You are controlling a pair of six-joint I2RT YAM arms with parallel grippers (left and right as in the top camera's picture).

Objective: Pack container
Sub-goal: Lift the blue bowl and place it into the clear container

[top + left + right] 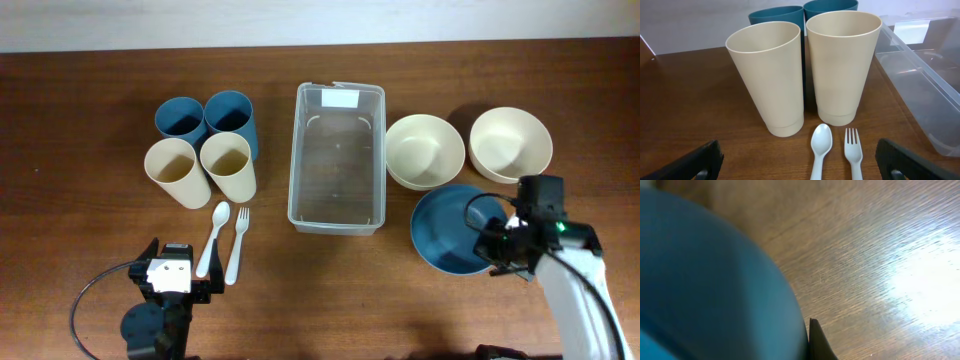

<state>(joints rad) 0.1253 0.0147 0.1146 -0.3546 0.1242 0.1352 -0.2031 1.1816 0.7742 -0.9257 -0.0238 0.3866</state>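
My right gripper needs to release the blue bowl inside the far half of the clear container (333, 140), close to the container's white label.
The clear rectangular container (337, 226) stands in the middle of the table with nothing in it; its left wall shows in the left wrist view (925, 85). My right gripper (497, 240) is at the right rim of a blue bowl (445, 235). In the right wrist view one finger (816, 341) presses on the outside of the bowl's wall (705, 280); the other finger is hidden. My left gripper (175, 270) is open and empty near the front edge, just in front of a white spoon (820, 147) and a white fork (853, 150).
Two cream cups (172, 170) (229, 165) and two blue cups (180, 118) (232, 115) stand left of the container. Two cream bowls (424, 150) (510, 142) sit to its right, behind the blue bowl. The spoon (214, 235) and fork (238, 240) lie in front of the cups.
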